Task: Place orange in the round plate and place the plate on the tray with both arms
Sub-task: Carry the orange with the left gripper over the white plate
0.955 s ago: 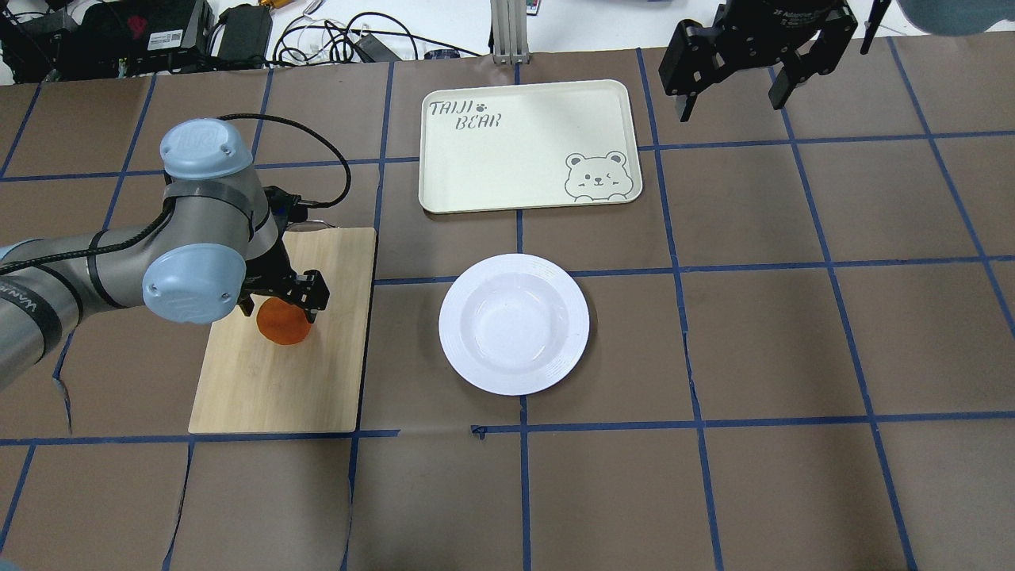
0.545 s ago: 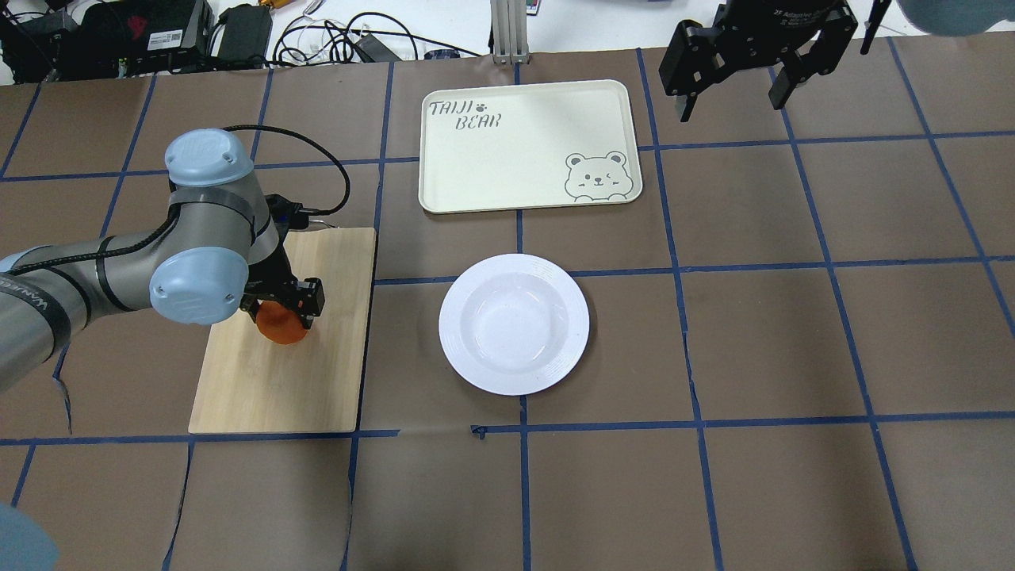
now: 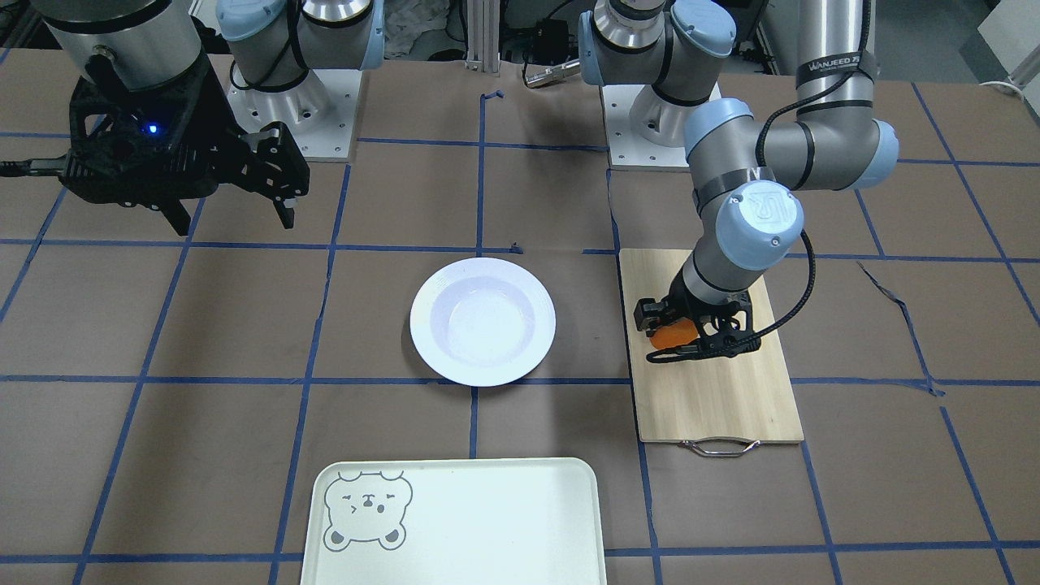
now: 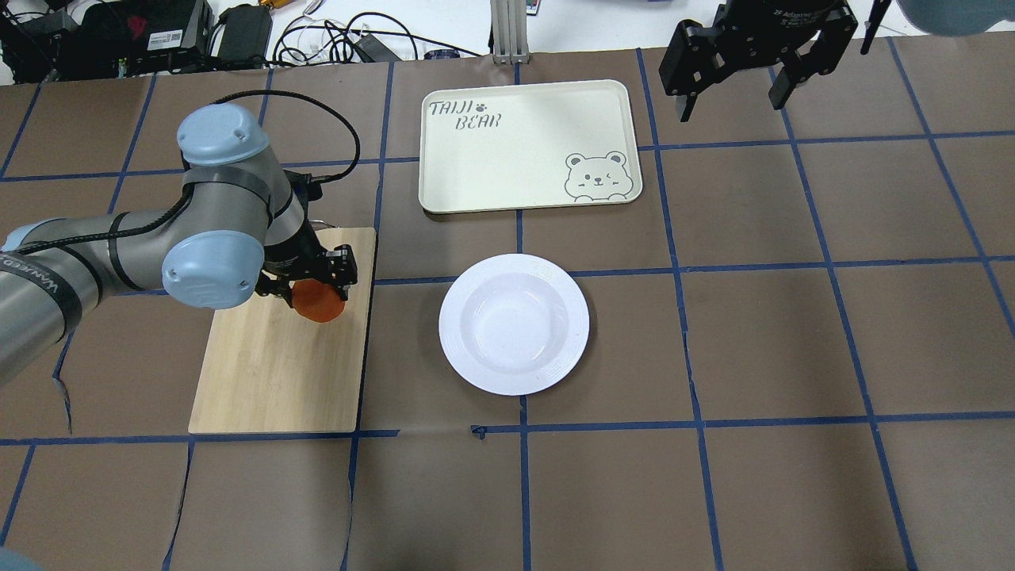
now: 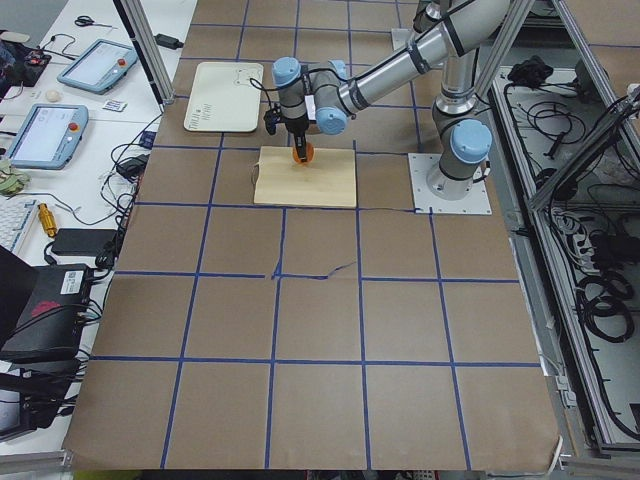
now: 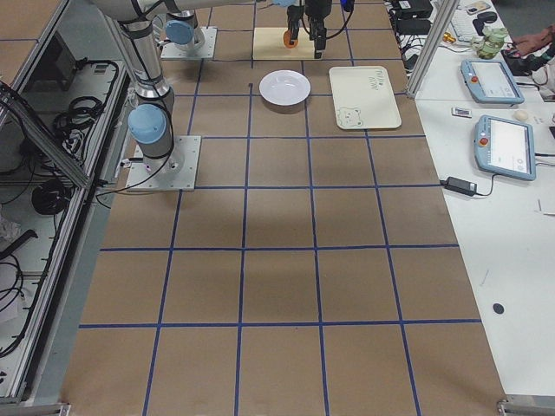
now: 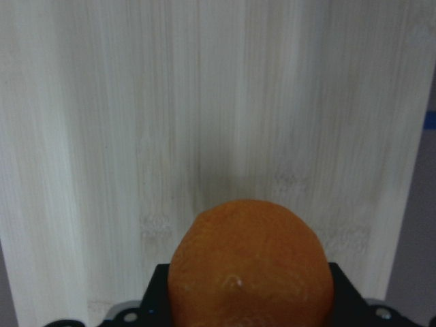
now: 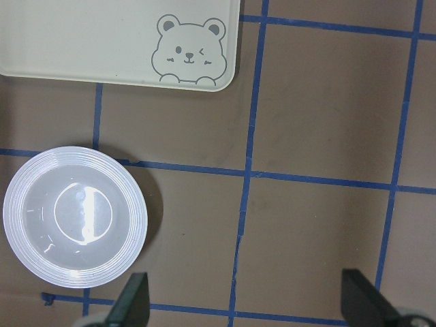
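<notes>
The robot's left gripper will release the orange just off the white round plate's middle (image 3: 499, 313), toward the wooden cutting board. The orange is now held above that board.
My left gripper (image 4: 317, 289) is shut on the orange (image 4: 319, 302) and holds it above the wooden cutting board (image 4: 273, 373), near the board's plate-side edge. In the left wrist view the orange (image 7: 251, 269) fills the lower middle over the board. The front view shows the orange (image 3: 671, 335) between the black fingers. The white round plate (image 4: 514, 323) sits bare in the table's middle, to the right of the board. The cream tray (image 4: 527, 145) with the bear face lies beyond it. My right gripper (image 4: 733, 99) hangs open, high at the far right, with nothing in it.
The cutting board (image 3: 711, 382) has a metal handle (image 3: 715, 446) at its far end. Cables and electronics (image 4: 158, 32) line the table's far edge. In the right wrist view the plate (image 8: 75, 214) and tray (image 8: 122, 41) lie on brown mats with blue tape lines.
My left gripper has closed on the orange, lifted it off the board and carried it right and farther away toward the plate. The right arm has stayed still.
</notes>
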